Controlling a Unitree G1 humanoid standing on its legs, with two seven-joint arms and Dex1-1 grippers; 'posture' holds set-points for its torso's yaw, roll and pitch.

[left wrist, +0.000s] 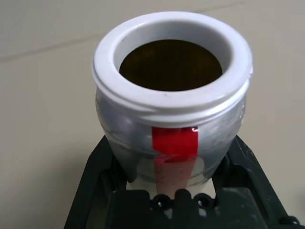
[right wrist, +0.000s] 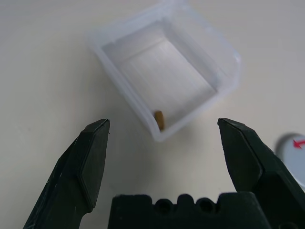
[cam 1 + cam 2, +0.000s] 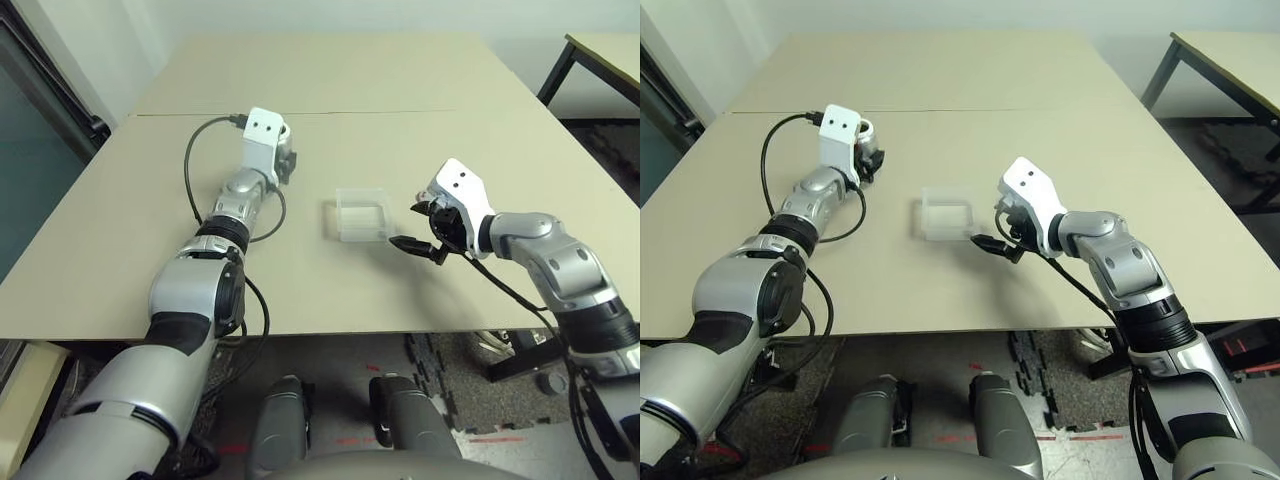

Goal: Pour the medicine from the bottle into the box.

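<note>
My left gripper will let go of the bottle on the beige table [image 3: 268,186] between the black cable and the box.
My left gripper [image 1: 167,191] is shut on the bottle [image 1: 171,129], a silver bottle with a strip of red tape and a white rim. Its mouth is open and the inside looks dark. In the eye views the bottle [image 3: 288,152] is held low over the table, to the left of and a little beyond the box [image 3: 361,214]. The box [image 2: 162,76] is clear plastic and holds one small brown pill [image 2: 159,119] near its wall. My right gripper [image 3: 412,226] stands open just right of the box, with nothing between its fingers [image 2: 90,157].
A round grey piece with a red mark [image 2: 291,148] lies on the table beside my right gripper. A black cable [image 3: 190,180] loops beside the left forearm. The beige table [image 3: 330,80] stretches far behind. Another table's dark leg [image 3: 558,70] stands at the back right.
</note>
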